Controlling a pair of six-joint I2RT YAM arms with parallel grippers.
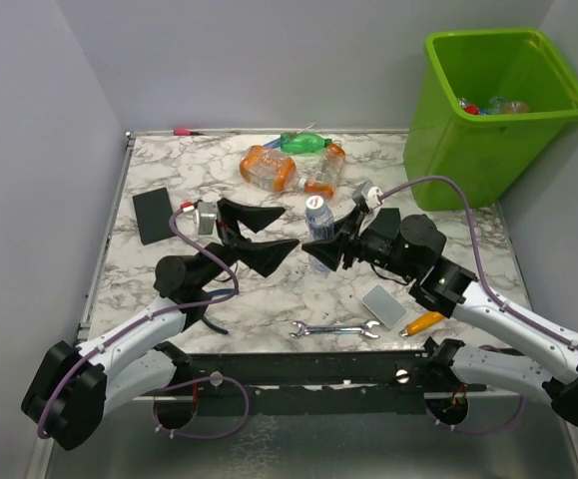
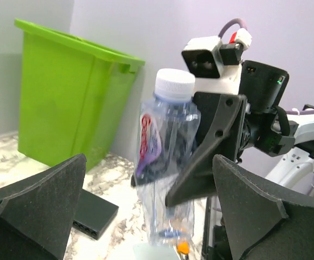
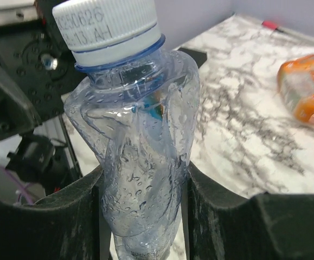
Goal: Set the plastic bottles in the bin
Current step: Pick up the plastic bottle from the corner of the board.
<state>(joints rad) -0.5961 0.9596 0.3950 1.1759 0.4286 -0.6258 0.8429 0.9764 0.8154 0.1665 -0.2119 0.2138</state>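
Observation:
I have the bottle low on its body in my right gripper, so I will hold the bottle with my left gripper while my right gripper takes its white cap [image 1: 314, 203] from above.
A clear, crushed plastic bottle [image 1: 318, 232] with a white cap is held upright in the air, well above the table, and my right gripper [image 1: 334, 242] is shut on its body. The right wrist view shows that bottle [image 3: 140, 151] pinched between both pads of the right gripper [image 3: 143, 206]. My left gripper [image 1: 266, 236] is open just left of it, its fingers apart from the bottle [image 2: 165, 157]. Two orange bottles [image 1: 269, 168] [image 1: 323, 172] and a green one [image 1: 303, 143] lie at the back of the table. The lime-green bin [image 1: 493, 120] stands at the back right with bottles [image 1: 493, 105] inside.
A black slab [image 1: 154, 215] lies at the left. A grey slab [image 1: 383, 306], a wrench [image 1: 333, 329] and an orange-handled screwdriver [image 1: 423, 322] lie near the front edge. A red-tipped tool [image 1: 187, 131] rests at the back edge. Grey walls close in on three sides.

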